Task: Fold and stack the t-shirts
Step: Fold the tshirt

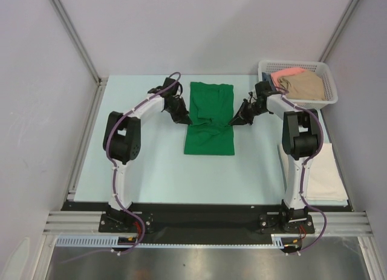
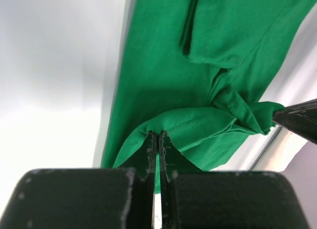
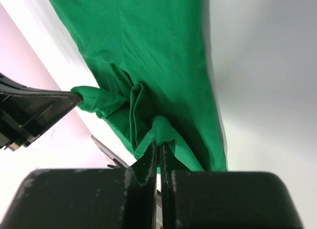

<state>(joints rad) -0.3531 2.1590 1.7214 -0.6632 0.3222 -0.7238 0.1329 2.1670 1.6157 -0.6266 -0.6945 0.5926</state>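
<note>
Next, my left gripper lets go of the cloth, then takes the hem's corner [image 1: 192, 123] and lays it flat, because the green t-shirt's hem is bunched across the shirt's middle.
A bright green t-shirt [image 1: 209, 118] lies lengthwise in the middle of the table, folded to a narrow strip. My left gripper [image 1: 186, 120] is shut on its left edge [image 2: 163, 127] about halfway down. My right gripper [image 1: 232, 123] is shut on its right edge [image 3: 161, 132] opposite. Both pinch the cloth and hold it bunched and lifted a little, so a fold rises across the shirt. A cream-white t-shirt [image 1: 314, 174] lies folded at the right near edge. Salmon-pink [image 1: 287, 74] and tan [image 1: 305, 85] t-shirts lie in the basket; a dark blue one [image 1: 266, 78] peeks out.
The white mesh basket [image 1: 326, 80] stands at the back right corner, close behind my right arm. The other gripper's black finger shows at the edge of each wrist view [image 2: 297, 117] [image 3: 34, 110]. Grey walls enclose the table.
</note>
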